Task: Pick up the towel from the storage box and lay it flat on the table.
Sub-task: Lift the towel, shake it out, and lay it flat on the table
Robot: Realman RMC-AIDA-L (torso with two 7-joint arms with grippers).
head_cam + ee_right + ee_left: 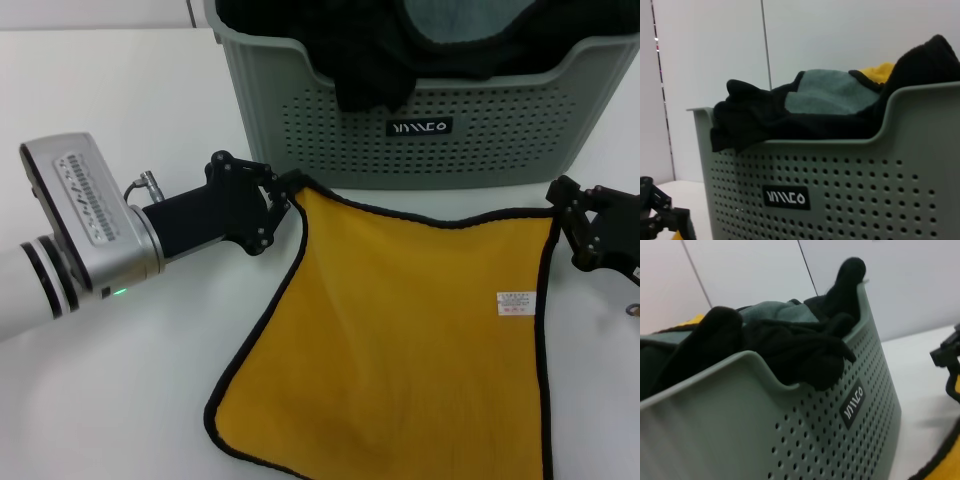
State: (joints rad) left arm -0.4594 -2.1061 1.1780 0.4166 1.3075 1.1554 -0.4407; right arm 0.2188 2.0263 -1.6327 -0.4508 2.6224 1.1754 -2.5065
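Next, my left gripper lets go of the towel's corner on the white tabletop (313, 189) by the bottom of the box's front side.
The towel (400, 340) lies yellow side up on the table (130, 400) in front of the storage box (340, 130), its black edging and small white label (515, 303) showing. Its near edge runs out of the head view. My left gripper (288, 195) is shut on the towel's far left corner, close to the box's front wall. My right gripper (560, 212) is shut on the far right corner. The far edge sags between them. The left wrist view shows the box (830, 430), a strip of towel (945, 467) and the right gripper (946, 354) beyond.
The box holds a black cloth (375, 70) draped over its front rim and a grey-green cloth (830, 92) with a yellow fold (880, 72). A black logo label (420, 127) sits on the front wall. White tabletop stretches to the left of the box.
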